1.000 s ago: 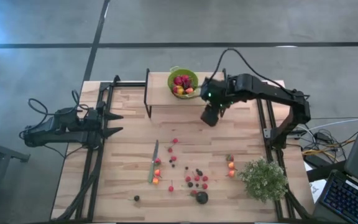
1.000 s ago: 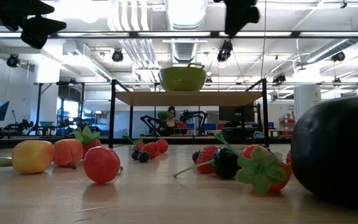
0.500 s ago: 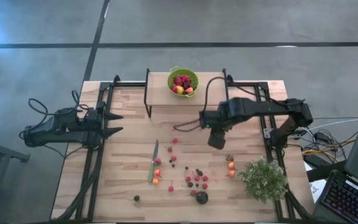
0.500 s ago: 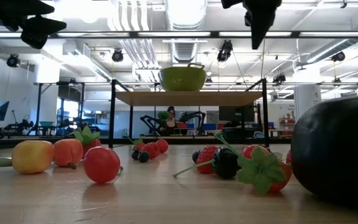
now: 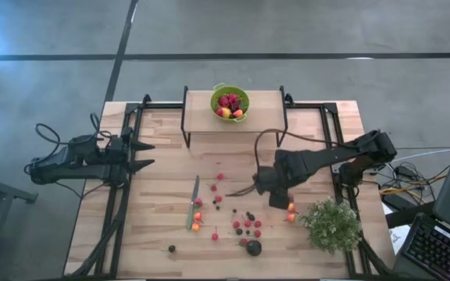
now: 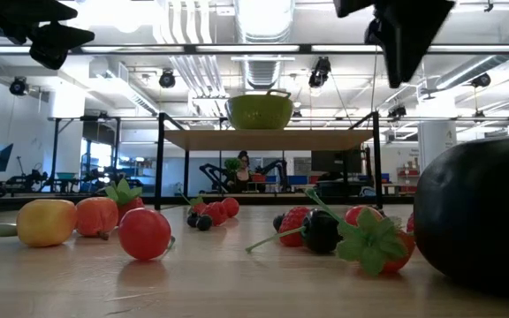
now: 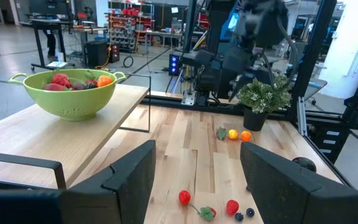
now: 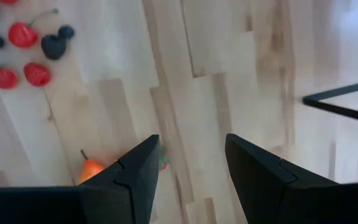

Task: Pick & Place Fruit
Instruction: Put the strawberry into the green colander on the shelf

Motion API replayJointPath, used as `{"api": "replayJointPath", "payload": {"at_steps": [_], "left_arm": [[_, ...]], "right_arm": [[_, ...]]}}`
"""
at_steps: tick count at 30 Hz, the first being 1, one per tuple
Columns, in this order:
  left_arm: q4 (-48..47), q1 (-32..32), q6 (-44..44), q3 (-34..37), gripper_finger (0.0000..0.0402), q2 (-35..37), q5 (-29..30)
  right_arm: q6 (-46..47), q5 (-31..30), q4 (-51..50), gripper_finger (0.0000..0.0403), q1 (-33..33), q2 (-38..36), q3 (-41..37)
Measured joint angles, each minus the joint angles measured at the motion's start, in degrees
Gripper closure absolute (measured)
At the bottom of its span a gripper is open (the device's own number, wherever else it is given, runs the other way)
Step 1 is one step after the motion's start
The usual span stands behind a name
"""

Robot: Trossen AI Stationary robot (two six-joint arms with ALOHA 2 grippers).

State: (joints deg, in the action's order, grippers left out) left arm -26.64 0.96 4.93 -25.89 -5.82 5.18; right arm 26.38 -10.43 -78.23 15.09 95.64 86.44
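Observation:
The red fruit's green top [image 5: 291,206] [image 8: 163,155], beside the orange pieces, is next for my right gripper, which should go down to it and close there.
Fruit lies scattered on the wooden table: red berries [image 5: 218,187], dark berries [image 5: 245,227], four orange pieces [image 5: 291,212] and a big dark round one [image 5: 254,247]. More fruit fills a green bowl [image 5: 230,103] on a raised shelf at the far edge. My right gripper [image 5: 278,195] hangs open above the table, pointing down, just left of the orange pieces by the plant. In the right wrist view its fingers [image 8: 188,180] frame bare wood, with an orange piece [image 8: 91,169] and a red one [image 8: 162,163] partly behind one finger. My left gripper [image 5: 143,154] waits open at the table's left edge.
A slim knife [image 5: 193,201] lies among the berries at centre left. A bushy pale-green plant [image 5: 332,225] stands at the near right, close to my right gripper. The shelf's black frame [image 5: 184,117] and side rails [image 5: 336,156] border the table.
My right gripper has swung from beside the bowl shelf toward the table's near edge and slightly right, sinking as it went and turning about its own line. It now hangs just left of the orange pieces by the plant. No fruit has moved.

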Motion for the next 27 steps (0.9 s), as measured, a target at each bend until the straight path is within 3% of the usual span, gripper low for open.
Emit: {"api": "replayJointPath", "payload": {"at_steps": [11, 27], "left_arm": [[0.0, 0.0, 0.0, 0.0, 0.0161, 0.0, 0.0], [0.0, 0.0, 0.0, 0.0, 0.0161, 0.0, 0.0]], "right_arm": [[5.1, -0.3, 5.5, 0.0237, 5.3, -0.4, -9.6], [7.1, -0.1, 19.3, 0.0208, 7.3, -0.7, -24.4]]}}
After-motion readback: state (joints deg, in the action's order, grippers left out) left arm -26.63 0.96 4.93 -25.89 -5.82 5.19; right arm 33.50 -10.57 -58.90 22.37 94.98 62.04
